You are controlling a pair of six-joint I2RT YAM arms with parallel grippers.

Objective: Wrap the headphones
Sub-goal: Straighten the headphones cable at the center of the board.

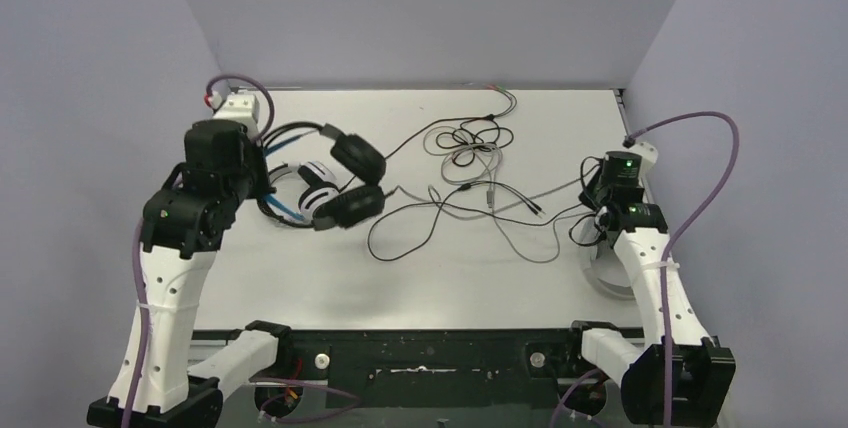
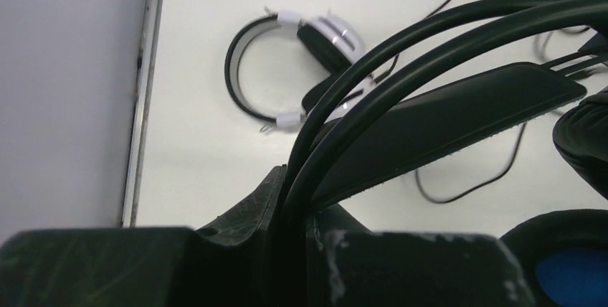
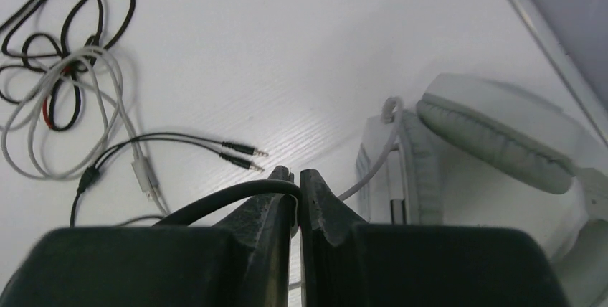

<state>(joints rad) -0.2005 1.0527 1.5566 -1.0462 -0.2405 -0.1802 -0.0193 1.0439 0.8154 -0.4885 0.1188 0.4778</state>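
Next, my right gripper lets go of the black cable loop on the table [image 1: 551, 215] [image 3: 285, 160] just past the ends of the jack plugs.
The black headphones [image 1: 356, 160] hang off the table at the left, their blue-lined headband [image 2: 444, 106] running up from my left gripper [image 2: 305, 199], which is shut on its thin black wire hoops. Beneath them a white headset with black ear-cup centres [image 2: 287, 70] lies flat on the table. The black cable [image 1: 470, 213] trails right across the table to my right gripper [image 3: 294, 176], shut on a loop of it. Right beside that gripper lies a white and grey headset [image 3: 495, 128], with its pale cable [image 3: 376, 160] running down behind the fingers.
A tangle of black and pale cables [image 1: 470, 143] lies at the middle back, with two jack plugs [image 3: 244, 153] lying near my right gripper. Grey walls close the table on the left, back and right. The raised table edge [image 2: 140, 106] runs close to the left gripper.
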